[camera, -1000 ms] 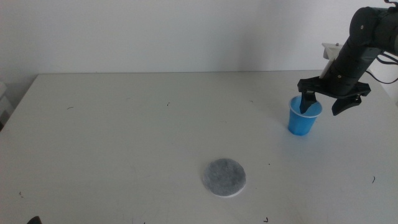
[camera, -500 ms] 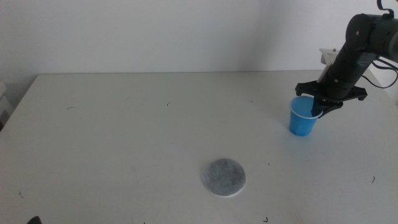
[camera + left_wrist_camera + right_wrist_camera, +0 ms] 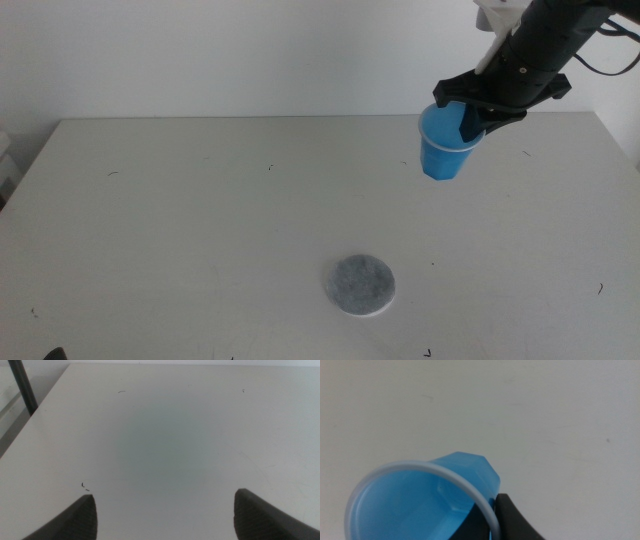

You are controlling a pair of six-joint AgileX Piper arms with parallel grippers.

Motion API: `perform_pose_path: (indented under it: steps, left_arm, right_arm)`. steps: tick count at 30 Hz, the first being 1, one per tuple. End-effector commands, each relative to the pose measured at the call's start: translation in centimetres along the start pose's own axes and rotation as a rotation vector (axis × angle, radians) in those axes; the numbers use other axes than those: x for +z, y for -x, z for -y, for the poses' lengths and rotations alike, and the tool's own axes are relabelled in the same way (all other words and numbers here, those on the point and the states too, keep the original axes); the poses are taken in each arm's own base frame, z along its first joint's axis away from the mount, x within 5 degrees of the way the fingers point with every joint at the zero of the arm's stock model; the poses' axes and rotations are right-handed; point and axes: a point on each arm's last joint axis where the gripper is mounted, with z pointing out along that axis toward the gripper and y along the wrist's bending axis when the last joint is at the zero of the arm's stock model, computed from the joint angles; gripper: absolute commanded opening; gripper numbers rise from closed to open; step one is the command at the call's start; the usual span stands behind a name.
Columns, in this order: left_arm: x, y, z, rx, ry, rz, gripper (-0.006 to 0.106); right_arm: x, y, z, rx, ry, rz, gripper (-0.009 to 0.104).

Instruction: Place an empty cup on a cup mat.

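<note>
My right gripper is going to set the blue cup down upright on the middle of the grey speckled cup mat (image 3: 364, 290).
The blue cup (image 3: 442, 146) hangs in the air above the table's far right, tilted slightly. My right gripper (image 3: 477, 117) is shut on its rim, one jaw inside and one outside. In the right wrist view the cup (image 3: 425, 497) is close up, its thin white rim and empty blue inside showing, with a dark jaw against the wall. The grey speckled cup mat (image 3: 360, 285) lies flat on the table near the front, left of and well below the cup. My left gripper (image 3: 162, 512) is open over bare table, just a dark tip of it showing at the bottom left of the middle view.
The white table (image 3: 200, 220) has a few small dark specks. A white wall stands behind it. A dark post (image 3: 22, 387) stands off the table's edge in the left wrist view.
My right gripper has closed on the cup's rim, lifted it off the table and carried it up and to the left. The mat has not moved.
</note>
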Motion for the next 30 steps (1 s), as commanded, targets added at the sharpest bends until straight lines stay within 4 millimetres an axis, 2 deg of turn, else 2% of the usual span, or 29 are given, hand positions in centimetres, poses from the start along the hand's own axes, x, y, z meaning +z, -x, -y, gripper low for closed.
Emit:
perform_pose_path:
  steps: [1,6,10,14,23,30]
  left_arm:
    - [-0.1,0.8,0.1,-0.011,-0.010,0.075,0.105]
    - [-0.1,0.8,0.1,-0.011,-0.010,0.075,0.105]
    - [-0.1,0.8,0.1,-0.011,-0.010,0.075,0.105]
    - [-0.1,0.8,0.1,-0.011,-0.010,0.075,0.105]
    - [-0.1,0.8,0.1,-0.011,-0.010,0.075,0.105]
    - [-0.1,0.8,0.1,-0.011,-0.010,0.075,0.105]
  right_arm:
    - [-4.5,-0.4,-2.2,-0.056,0.030,0.099,-0.001]
    - [-4.9,-2.0,-5.7,-0.147,0.063,0.041,-0.001]
    - [-4.2,-3.0,-8.2,-0.213,0.085,0.003,-0.001]
    - [-3.2,-4.0,-9.9,-0.256,0.101,-0.019,-0.001]
    - [0.9,-5.9,-9.8,-0.252,0.092,-0.055,-0.001]
    - [3.6,-6.1,-9.8,-0.241,0.091,-0.058,-0.001]
